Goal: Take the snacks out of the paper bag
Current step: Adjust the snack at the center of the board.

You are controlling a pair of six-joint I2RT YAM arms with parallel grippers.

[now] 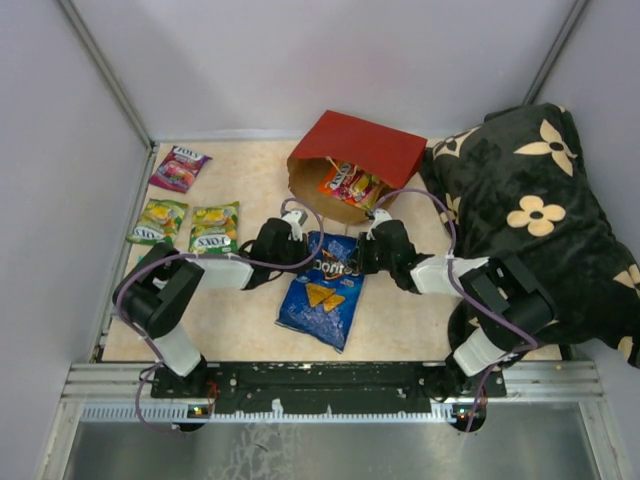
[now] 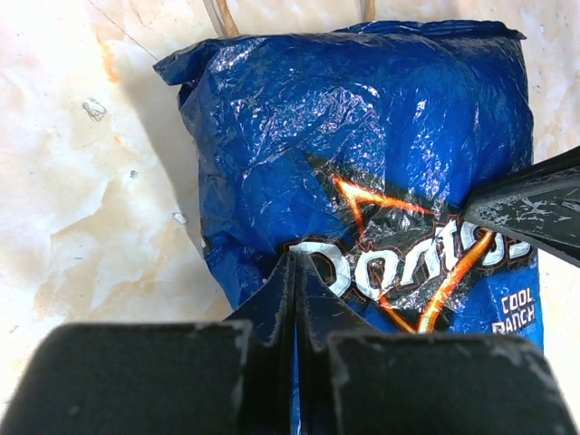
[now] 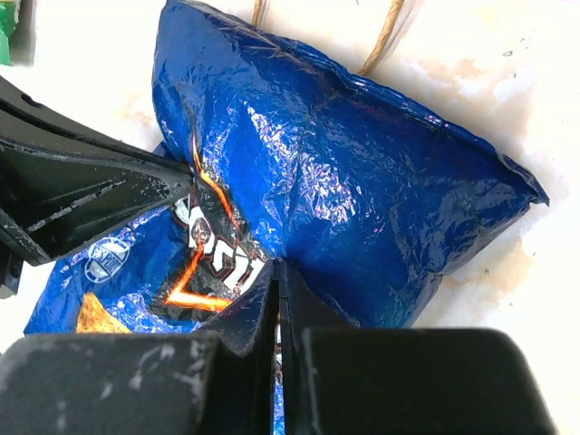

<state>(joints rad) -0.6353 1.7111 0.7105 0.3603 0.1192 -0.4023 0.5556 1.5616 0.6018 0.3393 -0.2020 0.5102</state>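
The top edge of the Doritos bag lies over the handle of the paper bag, so I will press on the Doritos bag (image 1: 349, 312) with my shut right gripper and help pull it clear.
The blue Doritos bag (image 1: 322, 290) lies flat on the table in front of the red paper bag (image 1: 372, 146), which lies on its side with its mouth toward me. Orange and purple candy packets (image 1: 350, 183) show inside its mouth. My left gripper (image 1: 300, 246) is shut on the upper left part of the chip bag, by the Doritos logo (image 2: 362, 154). My right gripper (image 1: 362, 252) is shut on its right edge (image 3: 362, 181). Blue foil shows under both pairs of fingers. A purple packet (image 1: 178, 167) and two green packets (image 1: 158, 220) lie at the far left. The yellow box is out of view.
A black flowered cushion (image 1: 530, 220) fills the right side, close to my right arm. The paper bag's twine handle lies partly under the chip bag's top edge. Grey walls close in the left, back and right.
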